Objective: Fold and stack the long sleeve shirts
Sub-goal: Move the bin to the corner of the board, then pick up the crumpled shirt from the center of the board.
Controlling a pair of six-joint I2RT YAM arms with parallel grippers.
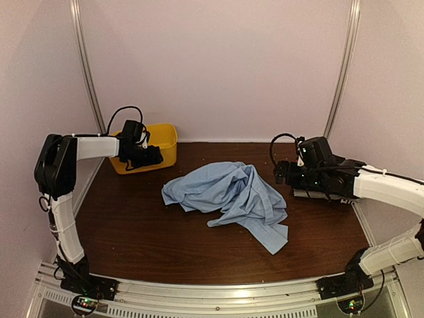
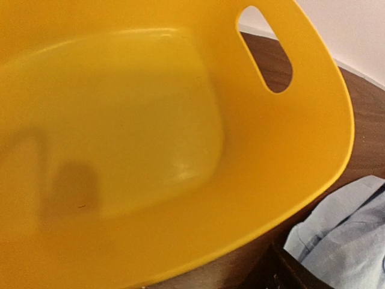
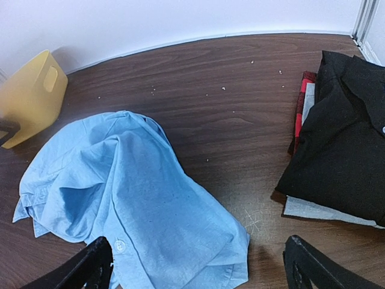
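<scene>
My right gripper needs to grab the light blue shirt's raised fold (image 1: 261, 190) (image 3: 155, 208) on the side nearest the folded black shirt.
A light blue long sleeve shirt (image 1: 228, 197) lies crumpled in the middle of the table, with a sleeve trailing toward the front right. In the right wrist view this light blue shirt (image 3: 132, 198) lies just ahead of my right gripper (image 3: 201, 278), which is open and empty. A folded black shirt (image 3: 343, 138) tops a stack with a pale grey shirt (image 3: 313, 209) under it. My left gripper (image 1: 154, 157) hovers at the yellow bin's front rim, open, holding nothing. Only one of its fingers (image 2: 292, 272) shows in the left wrist view.
The yellow plastic bin (image 1: 165, 142) stands at the back left; in the left wrist view the inside of the bin (image 2: 150, 120) shows nothing in it. A red checked cloth (image 3: 305, 90) lies within the stack. The stack (image 1: 317, 194) sits under my right arm.
</scene>
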